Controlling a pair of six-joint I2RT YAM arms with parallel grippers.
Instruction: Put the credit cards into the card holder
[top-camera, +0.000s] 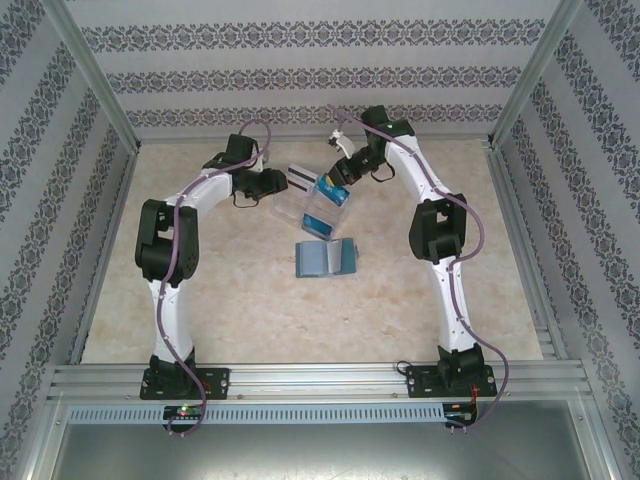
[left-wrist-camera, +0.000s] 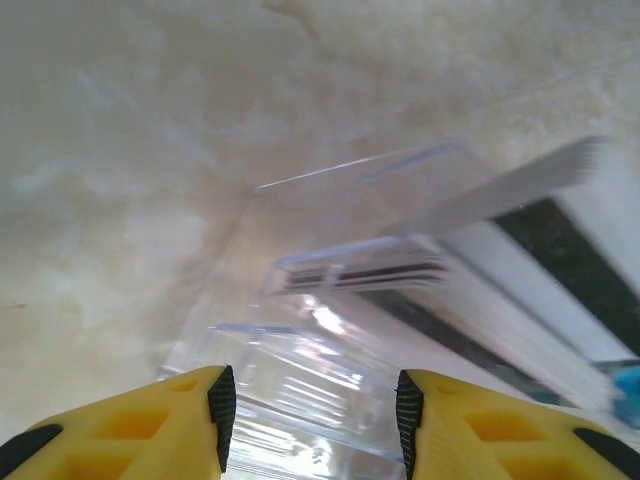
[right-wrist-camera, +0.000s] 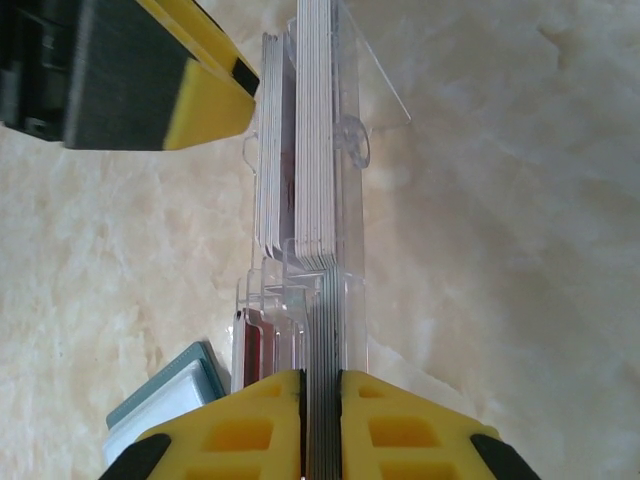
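Observation:
Next, my right gripper opens, as it is shut on a whole stack of blue cards, and then pinches only the front card (top-camera: 333, 194) to draw it out of the tray.
A clear compartmented tray (top-camera: 300, 212) stands mid-table with credit cards (top-camera: 300, 177) upright in it. My right gripper (top-camera: 340, 183) reaches down into the tray from the right. In the right wrist view it (right-wrist-camera: 320, 385) is shut on a stack of several cards (right-wrist-camera: 318, 290) seen edge-on, still inside the tray (right-wrist-camera: 352, 150). My left gripper (top-camera: 277, 187) is at the tray's left end. Its pads (left-wrist-camera: 221, 405) are part open, with nothing between them. White cards with a black stripe (left-wrist-camera: 560, 250) lean beyond. The teal card holder (top-camera: 327, 257) lies open in front of the tray.
A corner of the card holder (right-wrist-camera: 165, 400) lies just left of my right fingers. More cards (right-wrist-camera: 272, 150) fill the tray's neighbouring slot. Patterned walls and metal posts (top-camera: 95, 80) enclose the marble table (top-camera: 250, 310).

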